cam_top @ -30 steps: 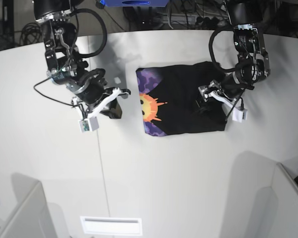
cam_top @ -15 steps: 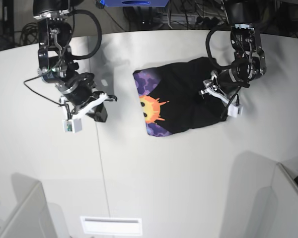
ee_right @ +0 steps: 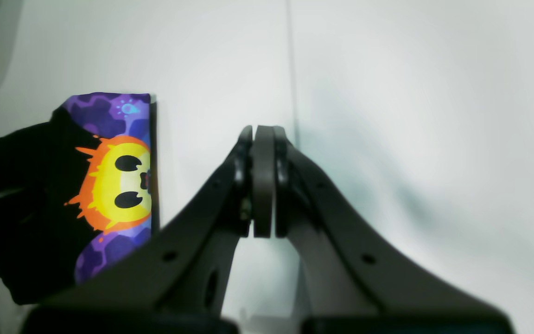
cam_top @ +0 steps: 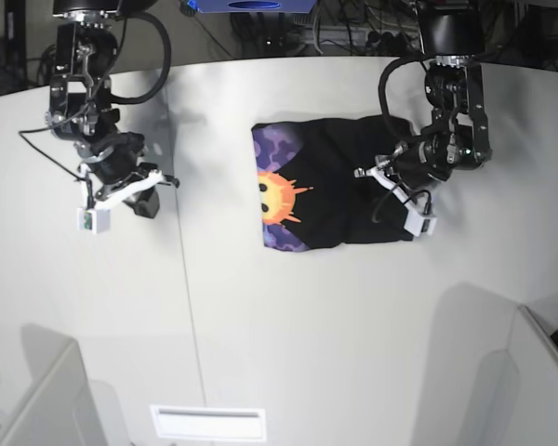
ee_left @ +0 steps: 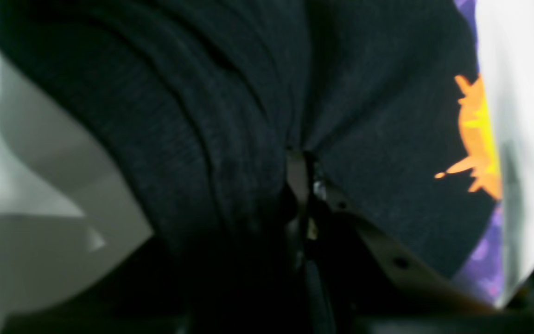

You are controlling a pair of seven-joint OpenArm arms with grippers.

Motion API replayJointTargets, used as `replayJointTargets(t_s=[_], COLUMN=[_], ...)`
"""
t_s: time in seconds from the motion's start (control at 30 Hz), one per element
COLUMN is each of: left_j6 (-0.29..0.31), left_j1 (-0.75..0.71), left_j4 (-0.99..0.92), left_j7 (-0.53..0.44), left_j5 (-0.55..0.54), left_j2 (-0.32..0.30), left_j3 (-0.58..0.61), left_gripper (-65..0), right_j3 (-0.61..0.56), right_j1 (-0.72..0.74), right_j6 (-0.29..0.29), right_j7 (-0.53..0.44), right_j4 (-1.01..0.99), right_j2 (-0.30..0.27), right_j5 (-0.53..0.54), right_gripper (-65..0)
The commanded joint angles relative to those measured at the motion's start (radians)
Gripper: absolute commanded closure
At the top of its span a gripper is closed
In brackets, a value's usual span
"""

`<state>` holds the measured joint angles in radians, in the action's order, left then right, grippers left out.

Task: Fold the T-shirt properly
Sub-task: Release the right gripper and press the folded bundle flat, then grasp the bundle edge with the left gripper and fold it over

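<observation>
Next, my left gripper lets go of the black T-shirt nearer the thin seam, centred on the spot [cam_top: 282, 190] [ee_left: 483, 144] under its orange-yellow sun.
The black T-shirt [cam_top: 330, 190] lies folded at the table's middle, its orange-yellow sun [cam_top: 277, 200] and purple print showing along its left edge. My left gripper [cam_top: 372, 178] is over the shirt's right part, shut on a bunched fold of the black cloth; the left wrist view shows the fingertips [ee_left: 300, 167] pinched on the cloth [ee_left: 211, 116], with the sun [ee_left: 480, 139] at the right. My right gripper [cam_top: 149, 197] is shut and empty, well to the left of the shirt; the right wrist view shows it [ee_right: 262, 139] closed over bare table, with the shirt [ee_right: 30, 208] at the left.
A thin seam [cam_top: 184, 279] runs down the white table [cam_top: 307, 316] left of the shirt. A white slotted plate [cam_top: 207, 423] sits near the front edge. Grey panels stand at the front left [cam_top: 46, 400] and front right [cam_top: 502, 381]. Cables lie behind the table.
My right arm has moved left and back, away from the shirt. My left gripper has come down a little and closed on the shirt's cloth.
</observation>
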<state>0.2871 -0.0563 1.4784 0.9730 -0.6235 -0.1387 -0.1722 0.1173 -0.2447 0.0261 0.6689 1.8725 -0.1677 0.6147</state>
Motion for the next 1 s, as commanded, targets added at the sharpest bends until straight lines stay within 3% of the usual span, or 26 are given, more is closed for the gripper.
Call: replayJointTargets(t_s=[0.0, 0.13, 0.37, 0.7, 0.87, 0.97], left_j6=[-0.013, -0.013, -0.010, -0.009, -0.009, -0.009], left_j1=[0.005, 0.046, 0.169, 0.365, 0.467, 0.531], left_j4=[0.005, 0.006, 0.006, 0.006, 0.005, 0.003], left_j7=[0.039, 0.039, 0.037, 0.036, 0.033, 0.031], left_j5=[0.061, 0.135, 0.233, 0.242, 0.244, 0.244], left_j2=[0.000, -0.003, -0.114, -0.232, -0.247, -0.247], left_j3=[0.024, 0.115, 0.440, 0.824, 0.994, 1.081], left_gripper=[0.0, 0.0, 0.0, 0.0, 0.0, 0.0], right_j3=[0.014, 0.055, 0.155, 0.236, 0.267, 0.290], right_j1=[0.005, -0.011, -0.048, -0.095, -0.127, -0.144], right_j6=[-0.008, -0.008, -0.008, -0.010, -0.008, -0.008], right_j7=[-0.021, -0.021, -0.018, -0.016, -0.015, -0.015], right_j4=[0.017, 0.017, 0.019, 0.017, 0.017, 0.017], right_j2=[-0.008, -0.008, -0.008, -0.005, -0.002, 0.035], right_j5=[0.007, 0.007, 0.007, 0.007, 0.007, 0.006], right_gripper=[0.0, 0.0, 0.0, 0.0, 0.0, 0.0])
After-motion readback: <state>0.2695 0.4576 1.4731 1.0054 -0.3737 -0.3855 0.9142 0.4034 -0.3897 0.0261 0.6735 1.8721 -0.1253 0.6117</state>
